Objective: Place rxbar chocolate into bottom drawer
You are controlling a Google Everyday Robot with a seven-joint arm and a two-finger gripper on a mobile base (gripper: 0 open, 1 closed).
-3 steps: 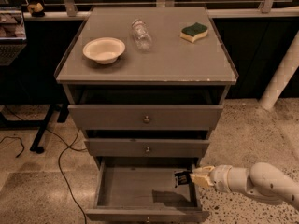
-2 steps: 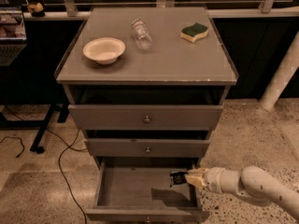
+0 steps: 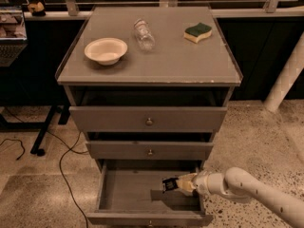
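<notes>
Next, my gripper sets the rxbar chocolate, still held a little above the drawer floor, near the middle of the bottom drawer's bare inside (image 3: 162, 192), slightly toward my arm.
The bottom drawer (image 3: 123, 197) of the grey cabinet stands pulled open, its grey floor bare. My gripper (image 3: 176, 184) reaches in from the right on a white arm and is shut on the rxbar chocolate (image 3: 168, 184), a small black bar with a white patch. The bar hangs over the right part of the drawer, a little above the floor, with its shadow on the floor below.
On the cabinet top (image 3: 156, 56) are a white bowl (image 3: 106, 50), a clear bottle (image 3: 143, 33) lying on its side, and a green-and-yellow sponge (image 3: 198, 32). The two upper drawers (image 3: 149, 119) stand slightly open. A cable (image 3: 61, 170) runs on the floor at left.
My gripper has moved left with the bar, from the drawer's right wall further in over the drawer floor.
</notes>
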